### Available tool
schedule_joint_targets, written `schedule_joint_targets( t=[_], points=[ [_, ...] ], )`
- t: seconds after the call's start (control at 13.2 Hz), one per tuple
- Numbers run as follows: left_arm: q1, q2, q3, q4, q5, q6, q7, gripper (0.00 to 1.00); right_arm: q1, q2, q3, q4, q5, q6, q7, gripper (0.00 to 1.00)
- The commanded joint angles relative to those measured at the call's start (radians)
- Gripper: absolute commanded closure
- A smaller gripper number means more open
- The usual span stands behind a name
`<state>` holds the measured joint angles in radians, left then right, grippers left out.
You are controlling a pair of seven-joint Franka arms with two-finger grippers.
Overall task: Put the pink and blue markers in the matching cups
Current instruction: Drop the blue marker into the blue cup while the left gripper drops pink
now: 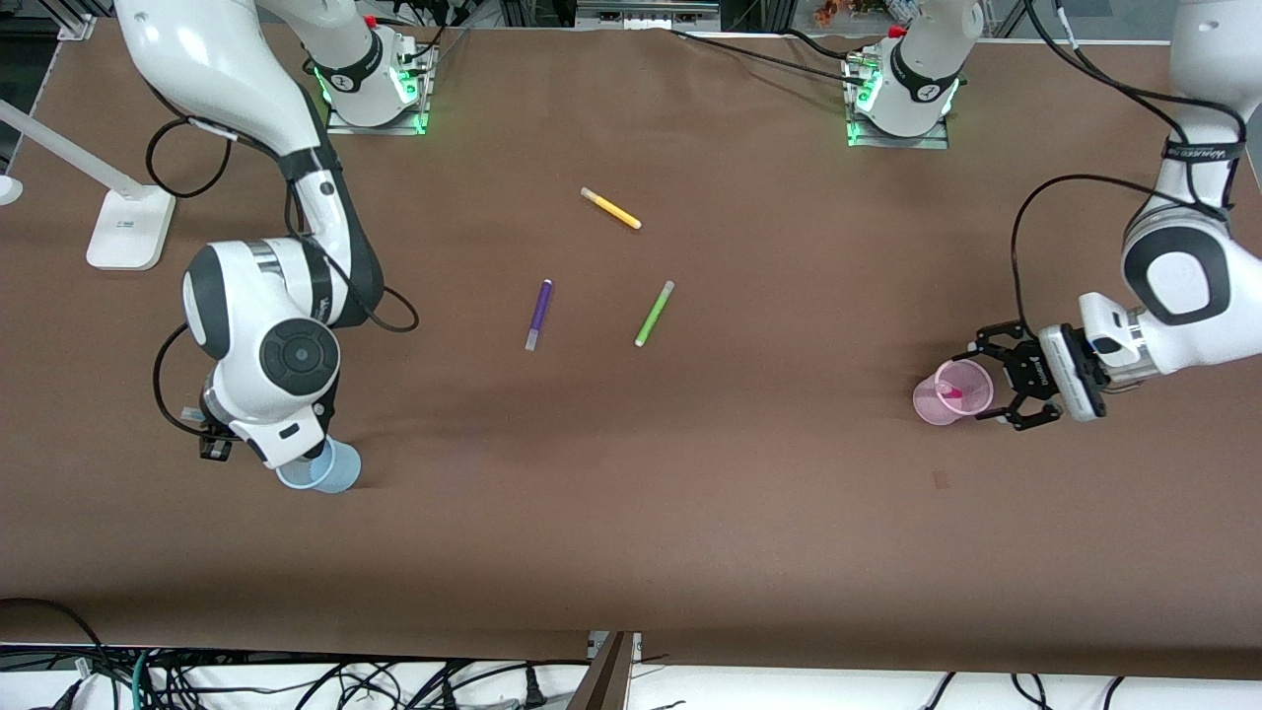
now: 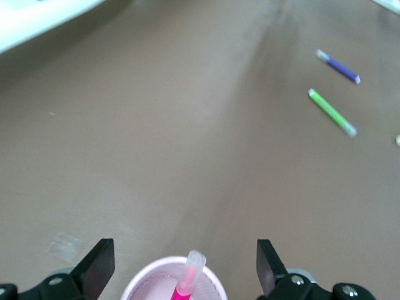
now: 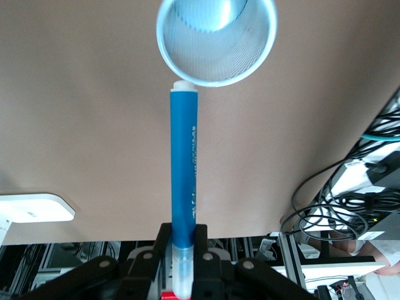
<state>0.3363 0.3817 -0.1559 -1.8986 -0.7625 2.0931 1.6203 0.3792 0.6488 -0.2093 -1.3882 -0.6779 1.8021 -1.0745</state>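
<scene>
Next, I let go of the blue marker, its tip now close above the rim, with my right gripper inside the pale blue cup (image 1: 310,465) (image 3: 215,42), so that it leans on the cup's rim.
The pink marker (image 1: 954,392) stands tilted inside the pale pink cup (image 1: 971,373) near the left arm's end of the table; it also shows in the left wrist view (image 2: 189,275) in the pink cup (image 2: 215,280). My left gripper (image 1: 998,385) is open beside that cup, fingers (image 2: 100,265) apart on either side. My right gripper (image 3: 185,250) is shut on the blue marker (image 3: 184,169), its tip close above the rim of the pale blue cup (image 3: 215,37). In the front view the blue cup (image 1: 330,468) shows below the right arm; the blue marker is hidden there.
A purple pen (image 1: 538,314), a lime green pen (image 1: 654,313) and a yellow pen (image 1: 610,208) lie mid-table. A white lamp base (image 1: 128,229) stands at the right arm's end. Cables hang along the table's near edge.
</scene>
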Motion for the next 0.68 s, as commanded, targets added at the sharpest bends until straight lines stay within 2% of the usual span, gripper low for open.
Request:
schedule_joint_targets(
  t=[0.0, 0.15, 0.3, 0.6],
  points=[
    [0.0, -0.153, -0.013, -0.016, 0.128, -0.057, -0.35, 0.0, -0.006, 0.041, -0.002, 0.009, -0.047, 0.049, -0.013, 0.86],
    [-0.002, -0.242, -0.066, 0.004, 0.262, -0.093, -0.608, 0.0, -0.005, 0.061, -0.002, 0.009, -0.066, 0.068, -0.01, 0.86],
    [-0.002, -0.286, -0.117, 0.071, 0.421, -0.178, -0.846, 0.0, -0.006, 0.074, -0.002, 0.009, -0.068, 0.103, -0.007, 0.86],
    [-0.002, -0.291, -0.275, 0.314, 0.742, -0.462, -1.329, 0.0, -0.006, 0.094, -0.009, 0.009, -0.08, 0.149, -0.004, 0.82]
  ],
)
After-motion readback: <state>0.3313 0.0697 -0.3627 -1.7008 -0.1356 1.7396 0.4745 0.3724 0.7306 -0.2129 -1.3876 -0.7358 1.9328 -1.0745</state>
